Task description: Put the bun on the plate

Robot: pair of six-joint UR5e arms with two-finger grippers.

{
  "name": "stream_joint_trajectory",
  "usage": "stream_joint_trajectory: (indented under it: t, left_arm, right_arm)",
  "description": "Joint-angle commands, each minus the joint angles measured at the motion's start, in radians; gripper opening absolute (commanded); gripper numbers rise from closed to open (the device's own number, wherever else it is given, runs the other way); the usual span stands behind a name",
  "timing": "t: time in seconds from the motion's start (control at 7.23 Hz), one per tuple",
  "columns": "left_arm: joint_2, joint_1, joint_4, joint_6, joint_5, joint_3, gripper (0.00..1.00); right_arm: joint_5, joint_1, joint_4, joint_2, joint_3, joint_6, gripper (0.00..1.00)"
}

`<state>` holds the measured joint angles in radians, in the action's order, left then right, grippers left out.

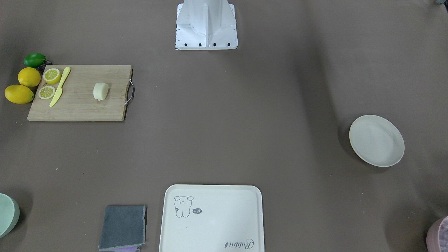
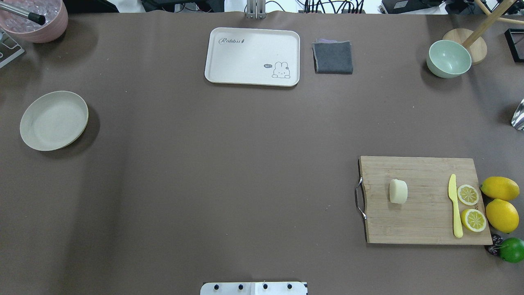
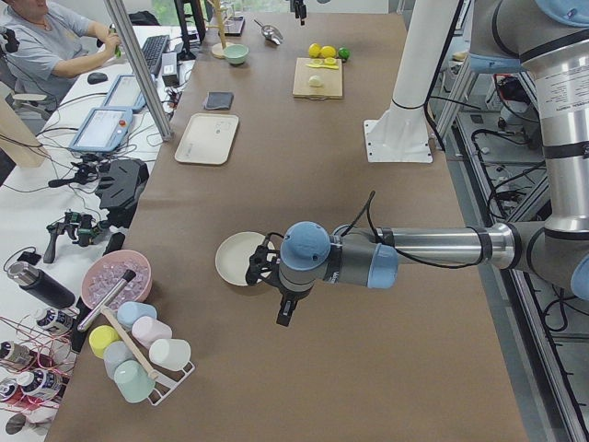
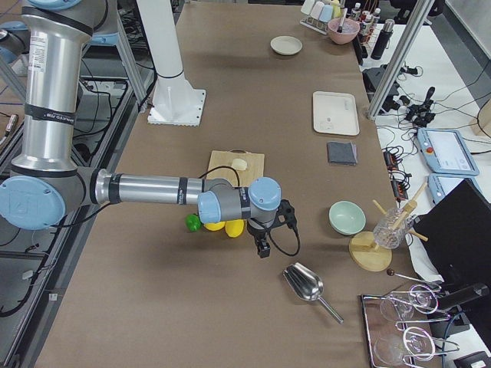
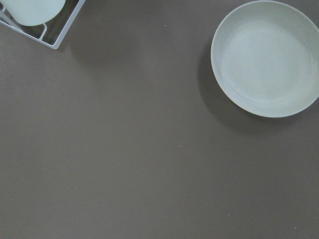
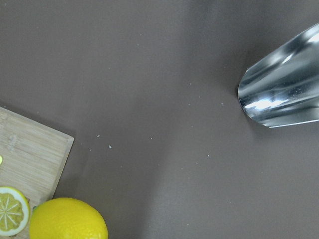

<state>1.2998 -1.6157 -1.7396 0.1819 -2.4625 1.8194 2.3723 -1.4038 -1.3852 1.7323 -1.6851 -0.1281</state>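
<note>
Next, the robot's left gripper needs to move to the plate and grab the plate's rim [image 1: 401, 135] [image 5: 213, 67] on the side farthest from the wooden cutting board.
The bun [image 2: 398, 191] is a pale cream lump lying on the wooden cutting board [image 2: 425, 221], also seen in the front view [image 1: 100, 91]. The plate [image 2: 54, 120] is a round off-white dish at the opposite end of the table, with nothing on it [image 5: 266, 57]. My left gripper [image 3: 283, 318] shows only in the left side view, hanging over the table just beside the plate [image 3: 237, 258]. My right gripper [image 4: 263, 249] shows in the right side view and at the top edge of the left side view, past the lemons and away from the bun [image 4: 239, 163]. I cannot tell whether either gripper is open or shut.
On the board lie a yellow knife [image 2: 454, 205] and two lemon slices [image 2: 468, 194]; whole lemons [image 2: 500, 188] and a lime [image 2: 511, 250] sit beside it. A cream tray [image 2: 252, 56], grey cloth [image 2: 333, 57], green bowl [image 2: 448, 59], pink bowl [image 2: 35, 18] and metal scoop [image 4: 305, 285] stand around the edges.
</note>
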Motion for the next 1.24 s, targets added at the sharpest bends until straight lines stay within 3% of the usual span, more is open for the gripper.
stream_joint_trajectory:
  t: [0.0, 0.14, 0.41, 0.83, 0.97, 1.11]
  left_arm:
    - [0.001, 0.003, -0.008, -0.012, -0.001, 0.018, 0.97]
    - [0.092, 0.061, 0.003, -0.019, -0.001, 0.008, 0.97]
    - [0.11, 0.12, -0.011, -0.201, -0.003, -0.031, 0.98]
    - [0.171, 0.189, -0.049, -0.28, 0.008, -0.086, 0.98]
    - [0.197, 0.191, -0.055, -0.28, 0.01, -0.1, 0.98]
    - [0.248, 0.201, -0.064, -0.28, 0.013, -0.188, 0.98]
  right_arm:
    - [0.001, 0.0, 0.0, 0.0, 0.002, 0.001, 1.0]
    - [0.001, 0.0, 0.0, 0.004, 0.005, 0.001, 1.0]
    - [0.021, 0.003, -0.002, 0.001, 0.011, -0.001, 1.0]
    - [0.125, 0.002, -0.002, 0.006, 0.022, 0.002, 1.0]
    - [0.222, 0.0, 0.001, 0.013, 0.018, -0.002, 1.0]
    - [0.202, 0.0, 0.002, 0.015, 0.013, -0.002, 1.0]
